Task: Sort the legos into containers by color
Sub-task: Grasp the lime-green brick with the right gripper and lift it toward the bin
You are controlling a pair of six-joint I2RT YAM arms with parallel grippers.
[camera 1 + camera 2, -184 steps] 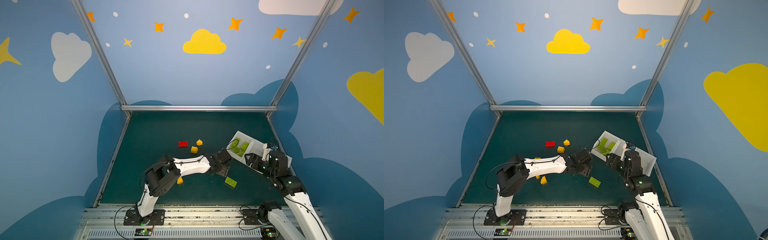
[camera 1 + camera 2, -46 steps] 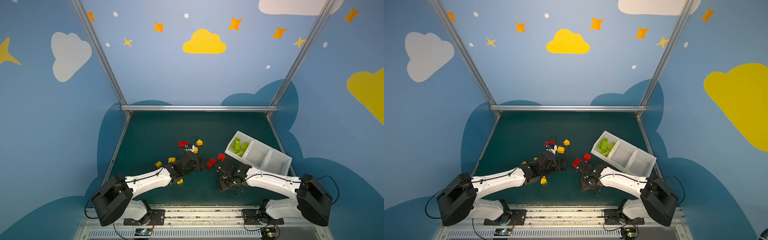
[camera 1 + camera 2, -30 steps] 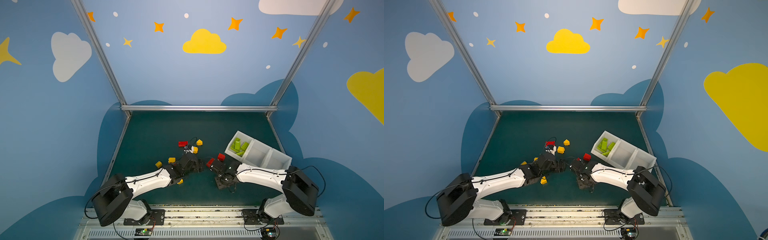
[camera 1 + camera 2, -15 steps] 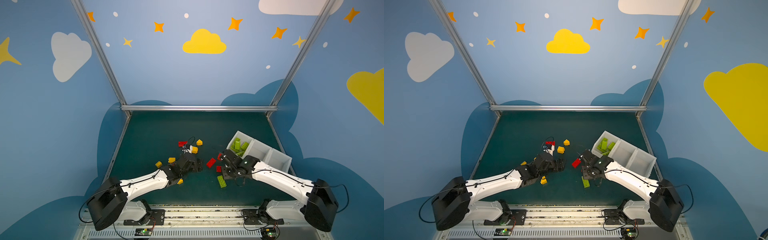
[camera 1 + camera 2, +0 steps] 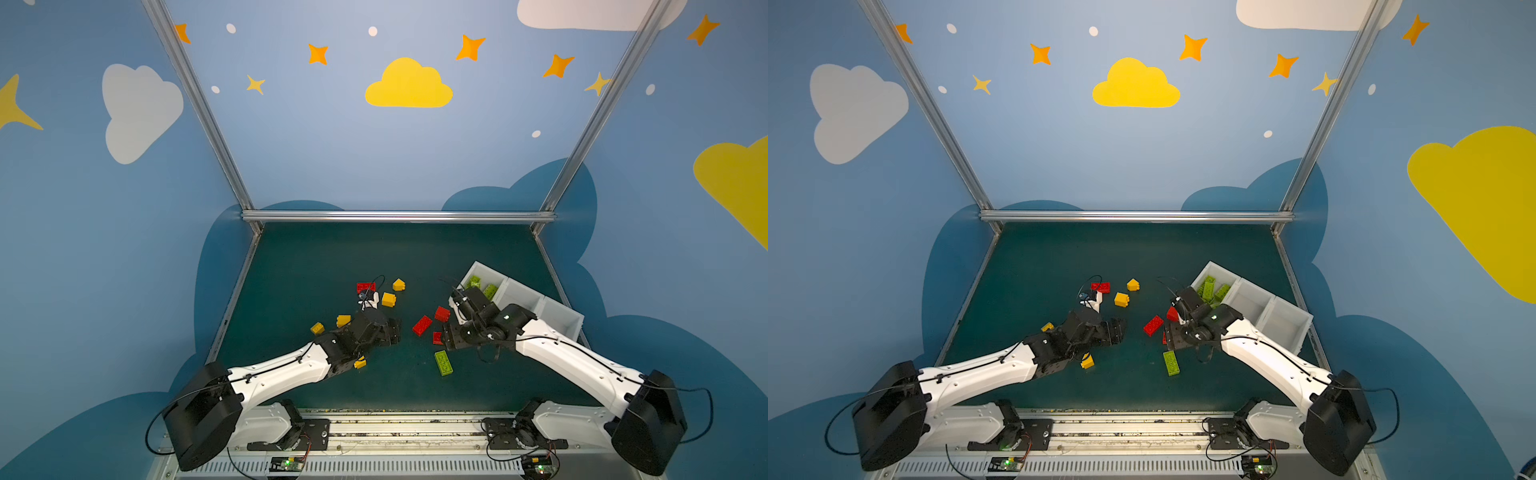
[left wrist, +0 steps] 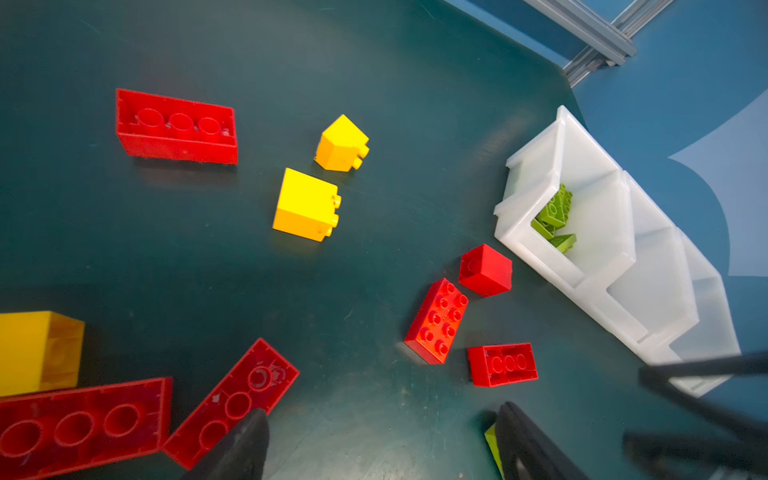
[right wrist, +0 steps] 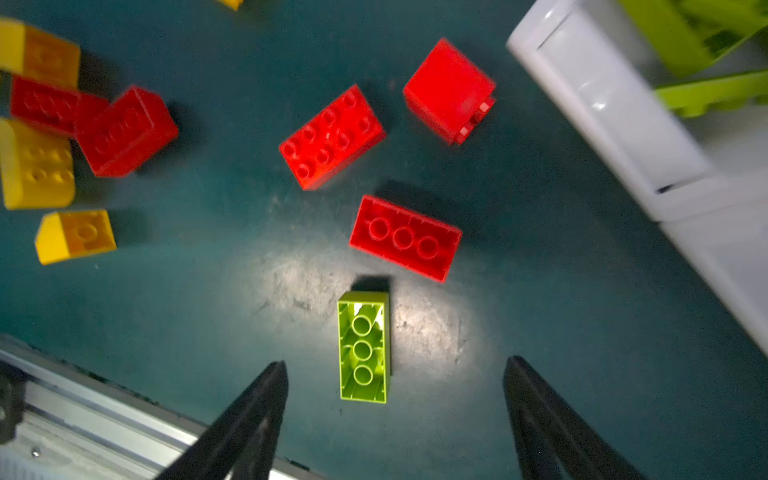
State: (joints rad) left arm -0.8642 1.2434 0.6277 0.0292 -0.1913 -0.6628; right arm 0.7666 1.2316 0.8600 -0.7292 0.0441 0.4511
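The lime lego lies hollow side up near the red legos, and next my right gripper needs to close on the long sides (image 5: 444, 363) (image 7: 364, 349) of it.
My right gripper (image 5: 448, 344) (image 7: 397, 362) hangs open over the mat, holding nothing. A lime lego (image 7: 364, 347) (image 5: 443, 363) (image 5: 1171, 362) lies hollow side up just ahead of its fingertips. Three red legos (image 5: 422, 325) (image 7: 332, 137) lie between the grippers. My left gripper (image 5: 394, 330) (image 5: 1118, 330) (image 6: 382, 446) is open and empty, one fingertip (image 6: 245, 436) over an upturned red lego (image 6: 232, 399). The white containers (image 5: 521, 296) (image 5: 1254, 297) (image 6: 602, 266) stand at the right; the far one holds lime legos (image 5: 482, 286) (image 5: 1213, 289).
Yellow legos (image 5: 388, 299) and a red one (image 5: 365, 286) lie scattered left of centre, and a small yellow one (image 5: 360, 363) sits under my left forearm. The metal front rail (image 7: 95, 407) runs close behind the right fingers.
My right gripper has gone from shut to open and lifted back off the lime lego toward the containers. The lime lego lies where it did half a second ago. The left arm has barely moved.
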